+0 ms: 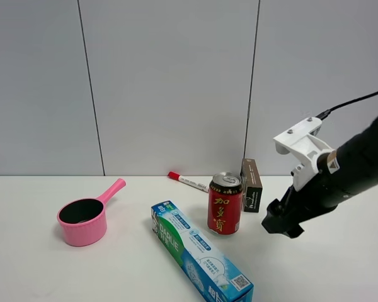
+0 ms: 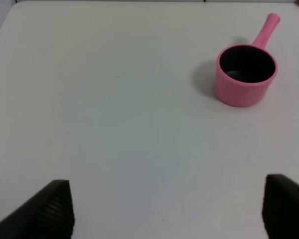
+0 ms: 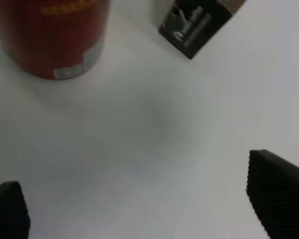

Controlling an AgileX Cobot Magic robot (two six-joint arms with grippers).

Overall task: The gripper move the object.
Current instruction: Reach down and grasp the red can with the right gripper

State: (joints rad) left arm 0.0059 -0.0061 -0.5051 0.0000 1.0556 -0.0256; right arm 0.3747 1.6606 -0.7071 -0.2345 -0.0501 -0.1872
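Note:
The robot's right gripper should close around the middle of the red can's body [image 1: 225, 209], below the can's silver top, beside the small black box.
The object, a small red can [image 1: 225, 204] with gold characters and a silver top, stands upright on the white table [image 1: 315, 270] near the middle. My right gripper [image 1: 280, 223], black jaws under a white bracket, hovers just to the right of it without touching. In the right wrist view the can [image 3: 50, 35] lies ahead of the open right gripper [image 3: 144, 209], whose fingertips [image 3: 279, 199] hold nothing. The left gripper [image 2: 167, 214] shows only in its own wrist view, open over bare table.
A pink saucepan [image 1: 82, 221] sits at the left, also seen as the saucepan [image 2: 245, 74] in the left wrist view. A blue-green toothpaste box [image 1: 201, 251] lies diagonally in front of the can. Behind the can are a red-capped marker [image 1: 188, 181] and a small black box [image 1: 251, 185].

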